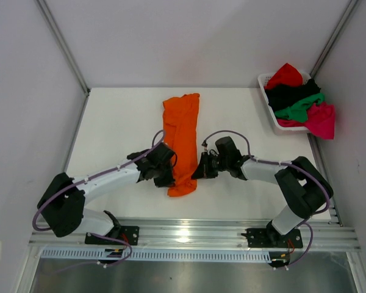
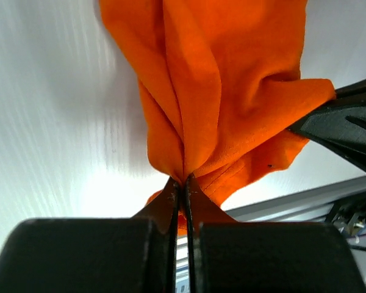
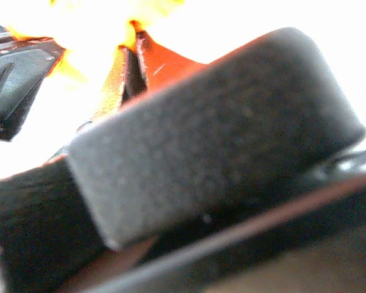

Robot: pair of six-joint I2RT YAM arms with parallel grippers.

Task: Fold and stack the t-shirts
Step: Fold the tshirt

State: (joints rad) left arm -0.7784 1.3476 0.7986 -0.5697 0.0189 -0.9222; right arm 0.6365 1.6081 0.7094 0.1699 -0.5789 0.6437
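The orange t-shirt's near end sticks out past my right gripper, so it should open and take the t-shirt's near corner (image 1: 194, 188) before I fold.
A bright orange t-shirt (image 1: 182, 131) lies folded into a long strip down the middle of the white table. Its near end is pinched from both sides. My left gripper (image 1: 170, 177) is shut on the strip's left edge near the front; the left wrist view shows the cloth (image 2: 219, 91) bunched up into its closed tips (image 2: 184, 181). My right gripper (image 1: 197, 172) is at the strip's right edge. Its tips (image 3: 133, 46) are together with a bit of orange at them in a washed-out view. Red (image 1: 285, 74), black (image 1: 290, 93), green (image 1: 300, 107) and magenta-pink (image 1: 322, 120) shirts are piled in the basket.
The white slatted basket (image 1: 263, 80) stands at the table's far right corner, with shirts spilling over its right side. Grey walls close in the table on the left, back and right. An aluminium rail (image 1: 189, 232) with the arm bases runs along the near edge.
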